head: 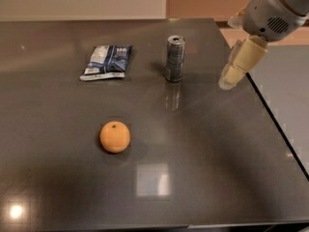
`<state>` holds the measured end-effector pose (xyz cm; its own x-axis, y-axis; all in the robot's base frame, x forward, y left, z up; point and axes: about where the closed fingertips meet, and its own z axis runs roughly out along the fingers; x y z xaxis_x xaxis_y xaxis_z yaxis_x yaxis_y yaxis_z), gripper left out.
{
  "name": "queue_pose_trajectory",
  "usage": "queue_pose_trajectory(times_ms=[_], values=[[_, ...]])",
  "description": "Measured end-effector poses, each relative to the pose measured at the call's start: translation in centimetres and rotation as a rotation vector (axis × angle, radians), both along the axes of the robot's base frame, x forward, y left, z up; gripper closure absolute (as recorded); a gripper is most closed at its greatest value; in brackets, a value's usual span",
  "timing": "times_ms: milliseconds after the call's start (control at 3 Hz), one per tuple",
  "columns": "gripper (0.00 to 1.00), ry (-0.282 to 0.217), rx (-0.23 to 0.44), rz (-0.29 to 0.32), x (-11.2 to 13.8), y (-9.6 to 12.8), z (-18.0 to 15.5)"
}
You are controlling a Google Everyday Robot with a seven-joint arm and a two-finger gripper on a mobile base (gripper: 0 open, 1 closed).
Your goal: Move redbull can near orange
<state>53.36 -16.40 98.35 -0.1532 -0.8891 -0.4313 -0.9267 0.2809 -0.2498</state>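
Observation:
The redbull can must move near the orange. So my gripper should next go to the redbull can's upper part (175, 50) and close there.
The redbull can (175, 58) stands upright on the dark table (203, 144), right of centre toward the back. The orange (115, 137) lies nearer the front, left of the can and well apart from it. My gripper (231, 79) hangs at the right, above the table's right edge, to the right of the can and not touching it. It holds nothing.
A flat blue-white snack bag (106, 62) lies left of the can at the back. The table's right edge (270, 124) runs diagonally under the arm. A bright light reflection (152, 180) sits on the front of the table.

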Motion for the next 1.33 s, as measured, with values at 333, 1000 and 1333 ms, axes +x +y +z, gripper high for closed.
queue_pose_trajectory(times_ms=[333, 1000, 1333], values=[[0.00, 0.011, 0.070, 0.000, 3.3, 2.5, -1.2], [0.00, 0.043, 0.157, -0.047, 10.1, 5.7, -4.3], [0.00, 0.050, 0.187, -0.078, 12.9, 6.2, -5.2]])
